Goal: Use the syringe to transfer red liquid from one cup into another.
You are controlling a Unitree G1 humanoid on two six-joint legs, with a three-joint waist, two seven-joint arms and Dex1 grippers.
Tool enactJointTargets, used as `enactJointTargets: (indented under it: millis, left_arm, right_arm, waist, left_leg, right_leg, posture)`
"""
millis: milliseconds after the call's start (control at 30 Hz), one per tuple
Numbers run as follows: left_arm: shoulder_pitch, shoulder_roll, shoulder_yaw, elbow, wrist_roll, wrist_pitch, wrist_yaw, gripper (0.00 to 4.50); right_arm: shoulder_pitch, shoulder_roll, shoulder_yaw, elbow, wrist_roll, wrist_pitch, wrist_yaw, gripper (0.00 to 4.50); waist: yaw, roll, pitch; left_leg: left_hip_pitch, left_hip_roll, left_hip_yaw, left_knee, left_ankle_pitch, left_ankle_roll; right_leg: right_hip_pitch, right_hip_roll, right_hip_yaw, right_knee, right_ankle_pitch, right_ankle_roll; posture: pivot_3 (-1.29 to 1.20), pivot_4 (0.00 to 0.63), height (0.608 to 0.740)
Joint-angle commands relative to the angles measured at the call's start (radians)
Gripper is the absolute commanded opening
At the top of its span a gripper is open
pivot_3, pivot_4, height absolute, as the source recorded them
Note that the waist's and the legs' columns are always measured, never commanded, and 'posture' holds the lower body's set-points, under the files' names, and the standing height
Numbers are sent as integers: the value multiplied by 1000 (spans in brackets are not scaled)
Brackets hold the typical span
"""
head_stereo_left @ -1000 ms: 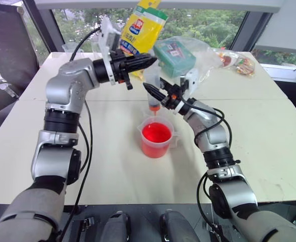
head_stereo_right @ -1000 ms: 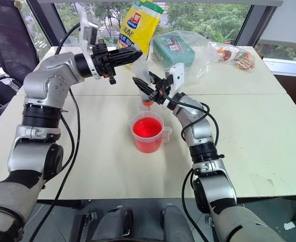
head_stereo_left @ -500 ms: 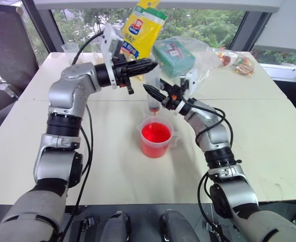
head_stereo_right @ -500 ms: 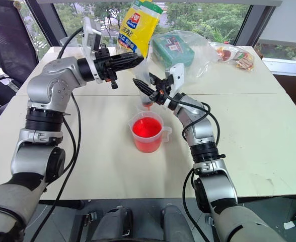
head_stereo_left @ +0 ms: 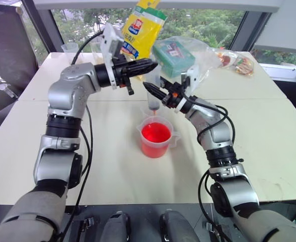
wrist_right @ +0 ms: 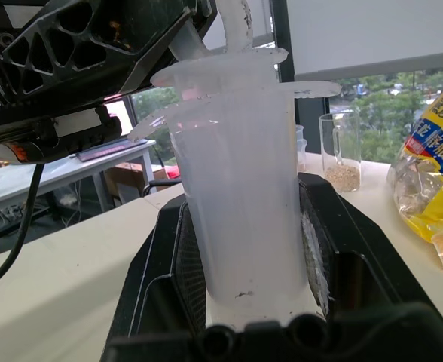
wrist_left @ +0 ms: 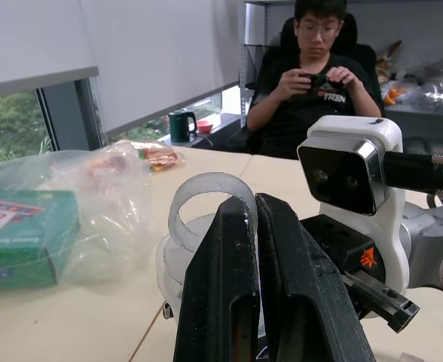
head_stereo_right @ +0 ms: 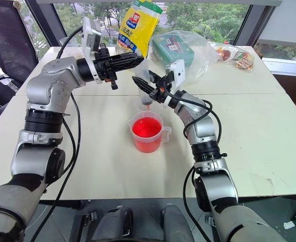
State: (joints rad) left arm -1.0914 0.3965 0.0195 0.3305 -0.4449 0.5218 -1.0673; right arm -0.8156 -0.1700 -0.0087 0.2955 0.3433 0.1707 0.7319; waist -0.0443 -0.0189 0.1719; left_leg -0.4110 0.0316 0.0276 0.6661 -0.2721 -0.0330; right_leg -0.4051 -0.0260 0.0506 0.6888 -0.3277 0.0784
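My right gripper should lay the syringe down on the bare table a short way (head_stereo_left: 213, 128) past the beaker's handle.
The syringe (head_stereo_left: 153, 99) stands upright over the table, its orange-red nozzle pointing down just behind the handled beaker (head_stereo_left: 156, 138) of red liquid (head_stereo_left: 156, 132). My right gripper (wrist_right: 240, 197) is shut on the clear barrel (wrist_right: 240, 204), coming in from the right. My left gripper (wrist_left: 252, 202) is shut on the plunger's ring (wrist_left: 185, 207) at the syringe's top, reaching in from the left. A faint clear outline under the nozzle (head_stereo_left: 147, 113) may be the small cup; I cannot tell for sure.
At the back of the table are a yellow bag (head_stereo_left: 143, 25), a green box in a clear bag (head_stereo_left: 174, 56) and snack packets (head_stereo_left: 237, 63). A clear cup with brownish contents (wrist_right: 342, 151) stands nearby. A person (wrist_left: 319, 68) sits beyond the table.
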Motion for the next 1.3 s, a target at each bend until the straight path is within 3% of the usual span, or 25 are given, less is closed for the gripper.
enactJointTargets:
  millis: [33, 100, 300, 633, 767, 967, 1100, 1300]
  left_arm:
    - [10, -13, -36, -24, -6, 34, -20, 644]
    - [7, -4, -26, -34, -12, 44, -18, 1428]
    - [23, 61, 16, -123, -43, 93, -14, 4433]
    - [138, 227, 123, -294, -137, 207, 23, 4433]
    - [231, 234, 156, -360, -166, 228, 70, 4433]
    - [323, 204, 168, -441, -215, 238, 134, 4433]
    - [383, 200, 158, -487, -233, 238, 155, 4433]
    - [424, 202, 152, -519, -250, 236, 180, 4433]
  right_arm:
    - [-73, 20, -20, -100, 47, -16, -3, 1325]
    - [-63, 23, -17, -95, 44, -15, 0, 1325]
    - [-48, 25, -13, -81, 37, -15, 8, 1325]
    - [-63, 11, -26, -83, 49, 1, 6, 1325]
    - [-160, -38, -76, -124, 84, 188, -107, 1325]
    - [-393, -243, -146, -72, 163, 738, -222, 1325]
    - [-425, -411, -25, -16, 88, 1004, -215, 1325]
    - [-373, -535, 137, 75, 8, 1122, -155, 1325]
  waist:
    - [0, 0, 0]
    - [0, 0, 0]
    - [-4, 0, 0]
    - [2, 0, 0]
    - [1, 0, 0]
    - [5, 0, 0]
    - [3, 0, 0]
    - [1, 0, 0]
  left_leg:
    - [0, 0, 0, 0, 0, 0]
    - [0, 0, 0, 0, 0, 0]
    - [0, 0, 0, 0, 0, 0]
    - [0, 0, 0, 0, 0, 0]
    - [0, 0, 0, 0, 0, 0]
    - [-1, 0, -2, 0, 0, 0]
    - [-1, 0, -1, -2, 0, 1]
    - [-1, 0, 0, -3, -1, 1]
  right_leg:
    - [0, 0, 0, 0, 0, 0]
    - [0, 0, 0, 0, 0, 0]
    - [0, 0, 0, 0, 0, 0]
    - [0, 0, 0, 1, 0, 0]
    - [0, -1, 0, 0, 0, 0]
    - [0, -2, -1, 0, 0, 0]
    - [0, -2, 0, -2, 0, 0]
    - [-1, -1, 1, -3, 0, 0]
  posture:
    - [0, 150, 740]
    - [0, 150, 740]
    - [0, 150, 740]
    - [0, 150, 740]
    - [0, 150, 740]
    - [0, 150, 740]
    - [0, 150, 740]
    - [0, 150, 740]
